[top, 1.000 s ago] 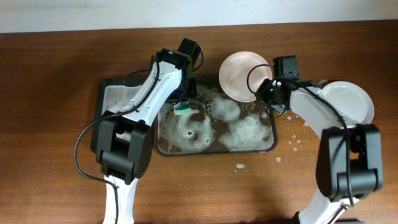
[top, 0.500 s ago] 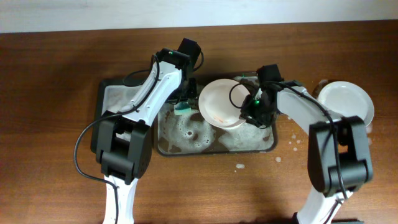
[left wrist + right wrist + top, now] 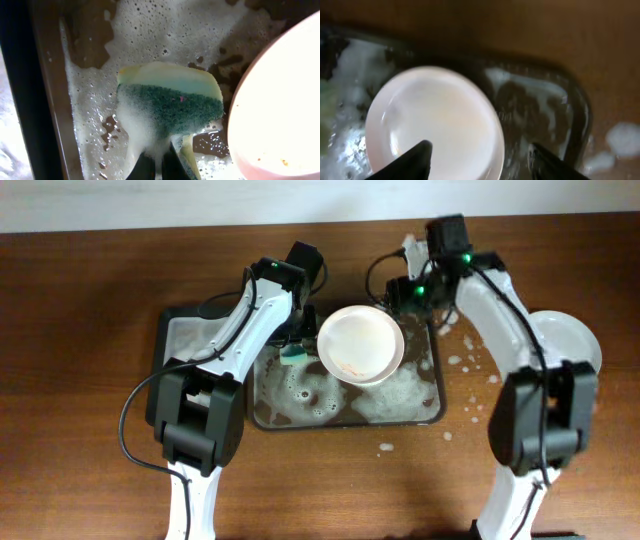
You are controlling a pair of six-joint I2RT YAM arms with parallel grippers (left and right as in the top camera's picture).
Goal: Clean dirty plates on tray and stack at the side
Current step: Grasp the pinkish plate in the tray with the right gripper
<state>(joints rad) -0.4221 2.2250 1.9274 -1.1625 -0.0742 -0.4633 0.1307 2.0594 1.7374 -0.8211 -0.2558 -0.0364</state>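
Note:
My right gripper grabs the white plate in the soapy tray next, by the plate's rim (image 3: 402, 337) (image 3: 502, 144) opposite the sponge.
One white plate (image 3: 360, 345) with small reddish specks lies in the soapy dark tray (image 3: 438, 402), resting on foam. My right gripper (image 3: 398, 292) hangs open above the tray's far right edge, holding nothing. In the right wrist view its fingers (image 3: 417, 156) straddle the plate's (image 3: 435, 125) right rim from above. My left gripper (image 3: 297, 350) is shut on a green-and-yellow sponge (image 3: 170, 105), foamy, just left of the plate (image 3: 280, 110). A second plate (image 3: 572, 340) sits on the table at the right, partly behind my right arm.
A narrower dark tray (image 3: 185, 335) adjoins the soapy tray on the left. Foam blobs and water drops (image 3: 470, 412) dot the wooden table right of and in front of the tray. The tray's left rim (image 3: 50, 100) runs close beside the sponge.
My right gripper carried the plate from the tray's far edge down into the tray, opened, and pulled back up toward the far edge. The left arm with the sponge stayed still.

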